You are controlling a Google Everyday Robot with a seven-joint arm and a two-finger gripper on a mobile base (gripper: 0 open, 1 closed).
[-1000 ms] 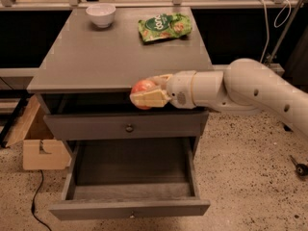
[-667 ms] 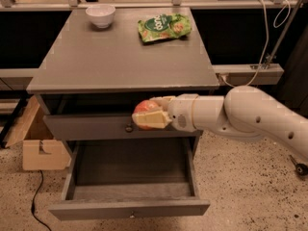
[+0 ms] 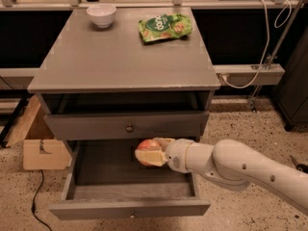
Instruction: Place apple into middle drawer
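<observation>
The robot's gripper should release the apple on the centre of the open middle drawer's bottom [image 3: 131, 168], straight behind that drawer's small knob.
The red-orange apple [image 3: 148, 145] is held in my gripper [image 3: 151, 153], which is shut on it; one cream finger [image 3: 150, 157] lies under the fruit. The white arm reaches in from the lower right. The apple hangs over the inside of the middle drawer [image 3: 96, 165], which is pulled wide open, with its grey front [image 3: 86, 209] and small knob toward the camera. The apple is just below the closed grey knobbed front [image 3: 127, 126] above it, and over the right half of the open drawer. The apple hangs clear of the drawer floor.
On the cabinet top [image 3: 120, 57] stand a white bowl [image 3: 101, 14] at the back left and a green snack bag [image 3: 165, 27] at the back right. A cardboard box [image 3: 41, 146] sits on the floor to the left. A cable [image 3: 250, 76] hangs at the right.
My gripper has moved down with the apple, from level with the cabinet's top edge, past the knobbed front, to over the open drawer.
</observation>
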